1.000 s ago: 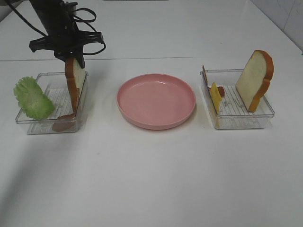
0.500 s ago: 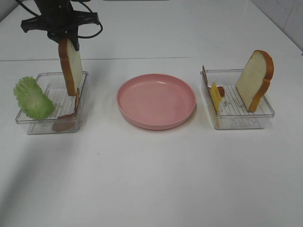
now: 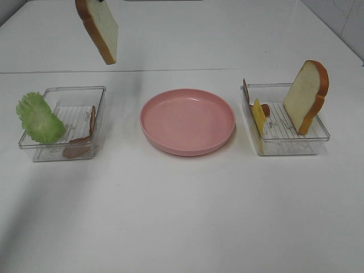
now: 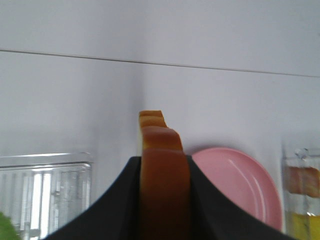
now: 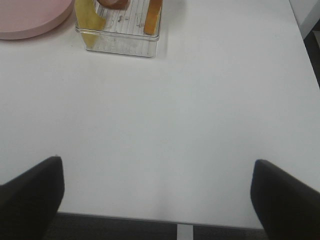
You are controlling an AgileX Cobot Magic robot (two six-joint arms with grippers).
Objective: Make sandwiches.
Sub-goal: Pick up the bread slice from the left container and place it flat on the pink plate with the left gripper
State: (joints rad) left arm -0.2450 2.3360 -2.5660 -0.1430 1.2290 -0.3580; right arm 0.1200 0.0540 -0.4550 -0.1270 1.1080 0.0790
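Observation:
Next, my left gripper needs to carry the white bread slice over to the pink plate and lower it. The slice will go flat on the middle of the pink plate (image 3: 185, 123) (image 4: 226, 196).
My left gripper (image 4: 164, 200) is shut on a white bread slice with a brown crust (image 4: 162, 160). In the high view the slice (image 3: 98, 28) hangs tilted, high above the back of the left tray; the gripper itself is past that view's top edge. The pink plate (image 3: 187, 120) holds nothing. The left tray (image 3: 74, 89) holds a green lettuce leaf (image 3: 38, 118) and brown bacon (image 3: 79, 145). The right tray (image 3: 284, 151) holds an upright bread slice (image 3: 307, 95), yellow cheese (image 3: 259, 116) and bacon (image 3: 245, 91). My right gripper (image 5: 157, 197) is open and empty over bare table.
The white table's front edge (image 5: 150, 220) lies just under my right gripper. The right tray (image 5: 120, 45) and the plate's rim (image 5: 30, 20) sit far from it in the right wrist view. The plate (image 4: 240, 180) lies beyond the held slice in the left wrist view.
My left gripper has lifted the bread slice up out of the left tray, higher and slightly to the right. The gripper has left the high view. Nothing else moved.

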